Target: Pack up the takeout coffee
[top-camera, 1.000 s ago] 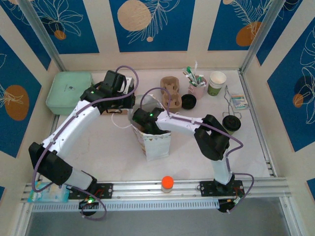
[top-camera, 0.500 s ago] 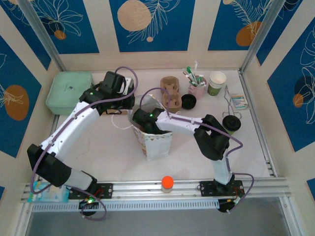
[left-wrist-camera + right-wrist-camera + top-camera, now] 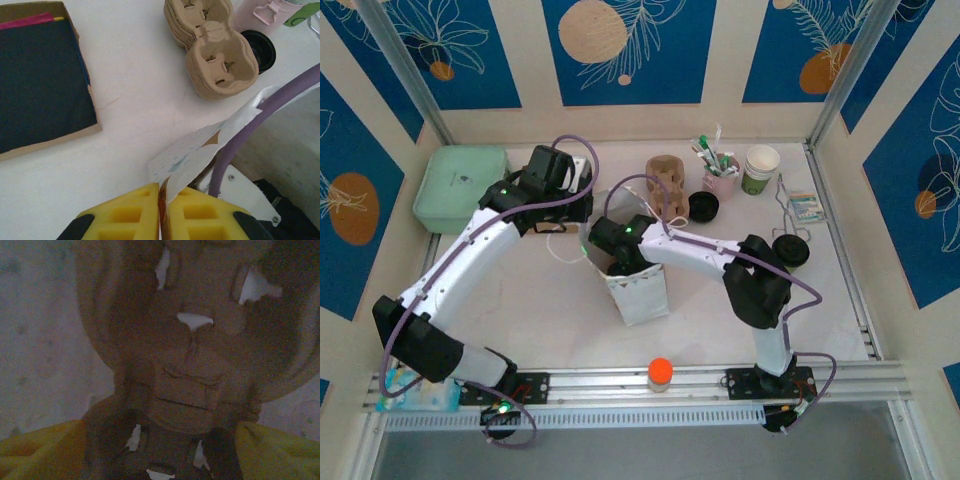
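Observation:
The paper bag is crooked with my left gripper at its corner, so both grippers should grab opposite sides of the bag's rim (image 3: 642, 205), lift the bag and straighten it.
The takeout coffee (image 3: 789, 250), a small cup with a round black lid, stands at the right of the table, right beside the right arm's elbow. A white paper bag (image 3: 642, 292) stands in the middle. My left gripper (image 3: 160, 202) is shut on the bag's top edge (image 3: 197, 150) and holds it up at the bag's far left corner (image 3: 585, 215). My right gripper (image 3: 620, 258) reaches down into the bag. In the right wrist view its yellow fingers (image 3: 40, 450) stand wide apart, open, with a brown pulp cup carrier (image 3: 195, 355) lying just below on the bag's floor.
A stack of pulp carriers (image 3: 665, 183) and a loose black lid (image 3: 703, 207) sit behind the bag. Further right are a pink cup of utensils (image 3: 720, 180), lidless cups (image 3: 760, 168) and a wire rack (image 3: 788, 205). A green box (image 3: 460, 185) is at far left, an orange bottle (image 3: 660, 373) at the near rail.
My right gripper has opened inside the bag and let go of the pulp carrier. The bag has shifted slightly and stands straighter. The left gripper keeps its hold.

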{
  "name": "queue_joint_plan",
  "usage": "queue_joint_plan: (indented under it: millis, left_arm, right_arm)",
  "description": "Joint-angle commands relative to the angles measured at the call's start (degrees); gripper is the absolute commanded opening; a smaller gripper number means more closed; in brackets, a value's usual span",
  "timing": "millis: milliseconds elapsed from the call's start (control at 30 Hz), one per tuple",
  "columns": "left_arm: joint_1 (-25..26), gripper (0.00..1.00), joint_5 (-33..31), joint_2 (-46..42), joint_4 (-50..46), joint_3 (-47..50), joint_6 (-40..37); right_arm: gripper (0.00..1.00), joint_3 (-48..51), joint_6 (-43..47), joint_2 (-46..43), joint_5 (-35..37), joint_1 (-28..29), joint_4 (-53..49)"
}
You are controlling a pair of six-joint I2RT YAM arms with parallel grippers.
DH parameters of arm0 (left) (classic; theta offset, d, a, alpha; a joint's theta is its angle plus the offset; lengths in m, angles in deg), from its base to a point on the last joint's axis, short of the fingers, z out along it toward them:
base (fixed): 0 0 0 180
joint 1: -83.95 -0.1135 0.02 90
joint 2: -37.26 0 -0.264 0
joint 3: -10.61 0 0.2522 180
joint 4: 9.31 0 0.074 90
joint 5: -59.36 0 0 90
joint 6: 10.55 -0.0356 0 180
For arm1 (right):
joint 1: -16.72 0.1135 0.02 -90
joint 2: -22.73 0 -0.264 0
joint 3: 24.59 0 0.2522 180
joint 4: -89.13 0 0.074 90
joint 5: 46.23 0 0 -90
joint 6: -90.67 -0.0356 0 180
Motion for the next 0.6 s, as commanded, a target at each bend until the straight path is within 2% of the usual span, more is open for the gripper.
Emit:
queue_joint_plan:
  millis: [0,433,567]
  left_arm:
    - [0.5,0.12,-1.21,-1.76,-0.32,0.16,0.43]
    - [0.94,0.22,-0.9,-2.32,-0.2,0.82,0.96]
    - [0.94,0.37,-0.82,-2.41,-0.08,0.95,0.92]
  right_arm:
    - [0.8,-3.09,0.09,-4.38,-1.33,-0.45,-3.98]
    - [0.83,-8.88,1.24,-8.01,-3.83,-2.13,-5.01]
    - [0.83,-12.08,1.99,-8.1,-3.2,-2.36,-6.8]
